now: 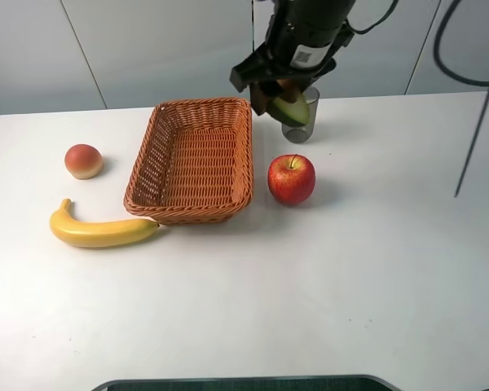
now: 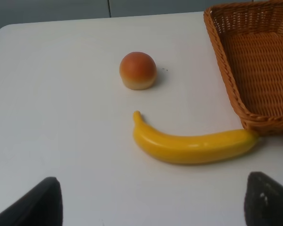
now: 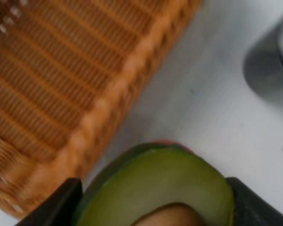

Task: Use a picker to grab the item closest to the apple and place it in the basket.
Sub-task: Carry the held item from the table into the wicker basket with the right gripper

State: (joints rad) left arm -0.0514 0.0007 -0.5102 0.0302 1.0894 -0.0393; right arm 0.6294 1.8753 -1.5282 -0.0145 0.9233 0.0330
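Next, my right gripper lets go of the green avocado half on the middle of the wicker basket's bottom [image 1: 203, 154] [image 3: 48, 46].
A red apple [image 1: 291, 178] stands on the white table just right of the wicker basket [image 1: 248, 155]. My right gripper [image 1: 284, 102] hangs above the table at the basket's far right corner, shut on a green avocado half [image 1: 289, 108]. In the right wrist view the avocado half [image 3: 155, 183] fills the space between the two dark fingers, cut face showing, with the basket's rim [image 3: 85, 127] to the left of it. My left gripper [image 2: 155, 202] is open, its fingertips [image 2: 266, 202] wide apart over bare table near the banana [image 2: 193, 147].
A grey glass cup [image 1: 310, 130] stands right behind the held avocado. The yellow banana [image 1: 102, 232] lies at the basket's front left corner, touching it. A round orange-red fruit [image 1: 83, 160] sits left of the basket. A thin dark cable [image 1: 473, 138] hangs at the right.
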